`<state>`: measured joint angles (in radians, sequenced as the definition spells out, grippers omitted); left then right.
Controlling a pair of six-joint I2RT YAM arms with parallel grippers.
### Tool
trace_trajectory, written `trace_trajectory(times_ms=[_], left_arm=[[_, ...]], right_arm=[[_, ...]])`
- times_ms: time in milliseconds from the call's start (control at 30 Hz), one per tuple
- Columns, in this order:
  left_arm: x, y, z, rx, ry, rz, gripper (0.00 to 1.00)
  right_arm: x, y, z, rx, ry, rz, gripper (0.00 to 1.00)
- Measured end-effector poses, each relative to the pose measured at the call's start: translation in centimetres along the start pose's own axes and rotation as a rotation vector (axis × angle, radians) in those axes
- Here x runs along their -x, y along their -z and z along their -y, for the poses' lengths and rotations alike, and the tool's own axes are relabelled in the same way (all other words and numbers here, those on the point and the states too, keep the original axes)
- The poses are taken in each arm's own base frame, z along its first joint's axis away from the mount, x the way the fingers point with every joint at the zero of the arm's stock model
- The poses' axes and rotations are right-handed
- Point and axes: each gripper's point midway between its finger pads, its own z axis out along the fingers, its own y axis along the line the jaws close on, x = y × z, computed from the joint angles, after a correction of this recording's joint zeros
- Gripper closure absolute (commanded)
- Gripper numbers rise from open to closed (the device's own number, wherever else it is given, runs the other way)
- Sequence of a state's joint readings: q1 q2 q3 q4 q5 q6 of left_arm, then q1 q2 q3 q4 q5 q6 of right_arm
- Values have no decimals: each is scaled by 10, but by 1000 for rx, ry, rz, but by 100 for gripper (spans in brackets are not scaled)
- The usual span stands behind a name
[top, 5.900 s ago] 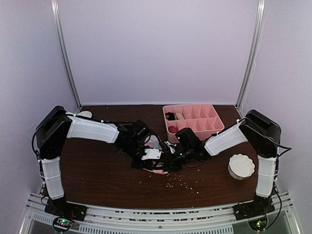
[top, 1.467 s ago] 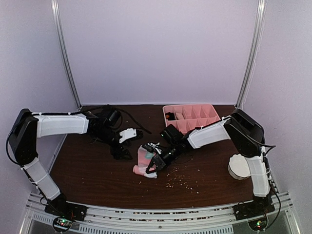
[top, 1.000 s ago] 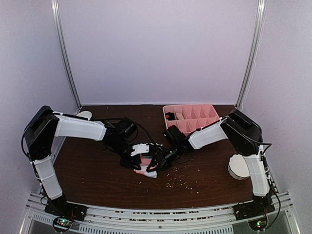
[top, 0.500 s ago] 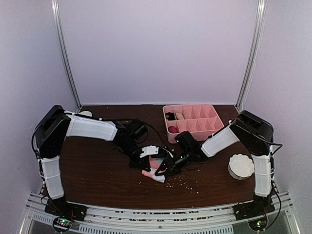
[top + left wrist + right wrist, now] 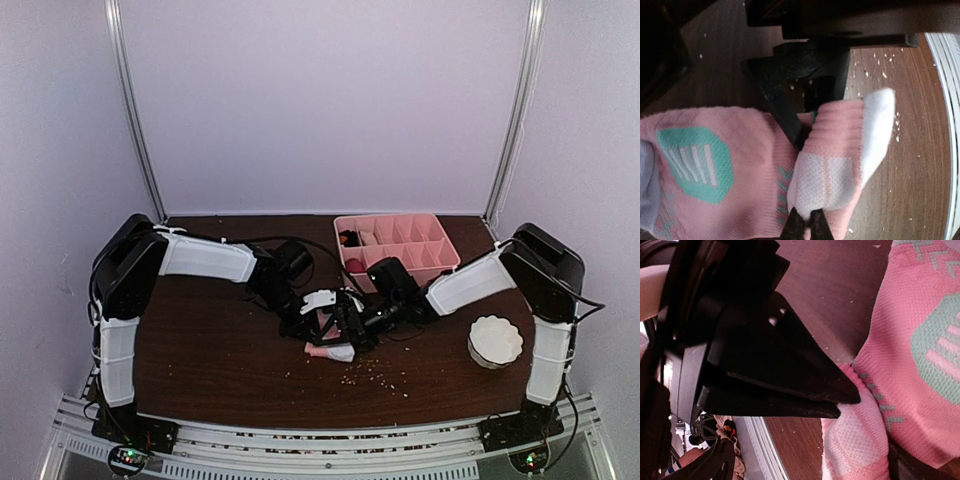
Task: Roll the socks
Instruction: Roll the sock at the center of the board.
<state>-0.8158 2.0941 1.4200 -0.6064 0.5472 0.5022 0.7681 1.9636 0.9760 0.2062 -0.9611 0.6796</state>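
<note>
The finger of my right gripper is under the fold in the sock held by my left gripper, so next I back it clear first and then pinch the fold's loose end point(image 5: 840, 112).
The pink sock point(image 5: 332, 351) with mint-green patches lies bunched on the brown table between both arms. My left gripper point(image 5: 803, 226) is shut on a folded-over pale part of the sock point(image 5: 715, 165); the right wrist view shows its pressed-together fingertips point(image 5: 852, 399) biting the fold. My right gripper point(image 5: 352, 322) stands open right beside the sock point(image 5: 920, 305), with one black finger point(image 5: 787, 115) reaching in under the fold. Beige and dark red fabric point(image 5: 360, 250) lies in the tray's left compartments; I cannot tell whether it is the second sock.
A pink divided tray point(image 5: 390, 217) stands at the back right, just behind the right forearm. A white fluted bowl point(image 5: 495, 340) sits at the right near the right arm's base. Crumbs point(image 5: 372, 373) are scattered in front of the sock.
The left gripper came in from the left and shut on the sock's fold. The right gripper, shut on the sock before, has opened. The sock has shifted slightly right.
</note>
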Motion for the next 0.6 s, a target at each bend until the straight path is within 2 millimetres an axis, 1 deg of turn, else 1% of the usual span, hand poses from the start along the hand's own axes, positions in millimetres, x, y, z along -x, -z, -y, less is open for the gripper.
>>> trace_trajectory(times_ms=[100,367,600], left_arm=[[7,-5,-2,-3,-11,30,100],[15,-11,-3,-16,-23,70,100],[16,-12,-4,-39,5,89,100]], right_arm=[[2,9,6,-64,15,39,1],[-3,26,19,-168,89,119,1],[-12,51,33,-302,156,171,0]])
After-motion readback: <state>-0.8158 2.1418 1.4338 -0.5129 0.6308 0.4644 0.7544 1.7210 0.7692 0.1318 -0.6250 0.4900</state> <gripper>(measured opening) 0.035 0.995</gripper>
